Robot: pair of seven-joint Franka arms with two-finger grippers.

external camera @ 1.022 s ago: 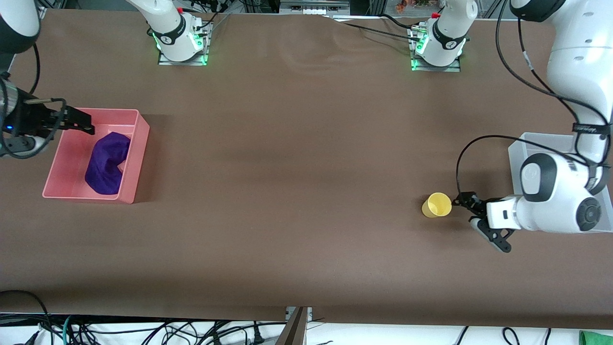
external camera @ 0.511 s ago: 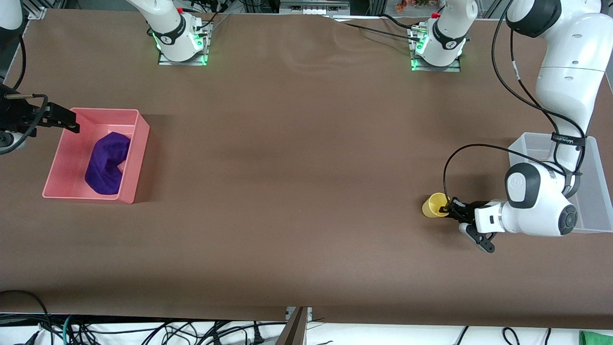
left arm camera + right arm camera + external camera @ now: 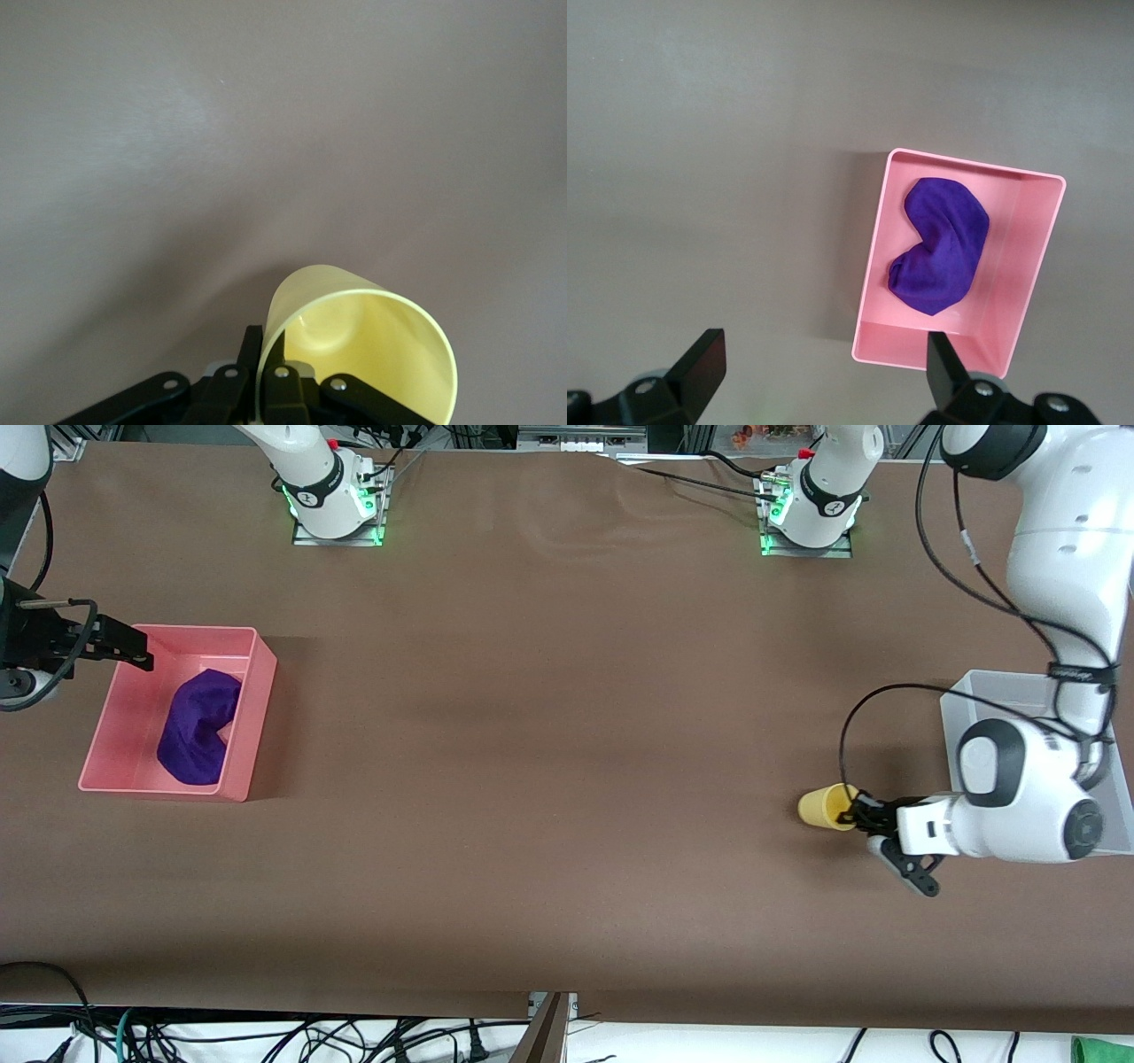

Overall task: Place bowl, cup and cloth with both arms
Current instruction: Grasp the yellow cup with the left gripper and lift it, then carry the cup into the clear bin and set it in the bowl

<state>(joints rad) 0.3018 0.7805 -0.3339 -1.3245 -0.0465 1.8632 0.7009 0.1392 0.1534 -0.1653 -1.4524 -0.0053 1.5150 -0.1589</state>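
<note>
The robot's left gripper will release the yellow cup inside the clear grey bin [image 3: 1032, 762], toward the side that faces the pink bin.
The yellow cup [image 3: 826, 807] is tipped on its side just above the table, its rim wall pinched by my left gripper [image 3: 856, 812]. In the left wrist view the cup [image 3: 376, 341] has one finger inside its rim and one outside, and the left gripper [image 3: 271, 372] is shut on the wall. The purple cloth [image 3: 198, 726] lies rumpled in the pink bin [image 3: 252, 726]. My right gripper [image 3: 135, 657] is open and empty over the bin's edge; in the right wrist view it [image 3: 824, 367] hangs clear of the cloth [image 3: 939, 243], one finger at the bin's near edge. The bowl is out of view.
A clear grey bin [image 3: 970, 691] stands at the left arm's end of the table, partly covered by the left arm. The pink bin [image 3: 873, 266] stands at the right arm's end. Brown tabletop lies between them.
My left gripper reached the upright cup, shut on its rim and tipped it, drawing it a little toward the grey bin. My right gripper drew back from over the pink bin to its edge.
</note>
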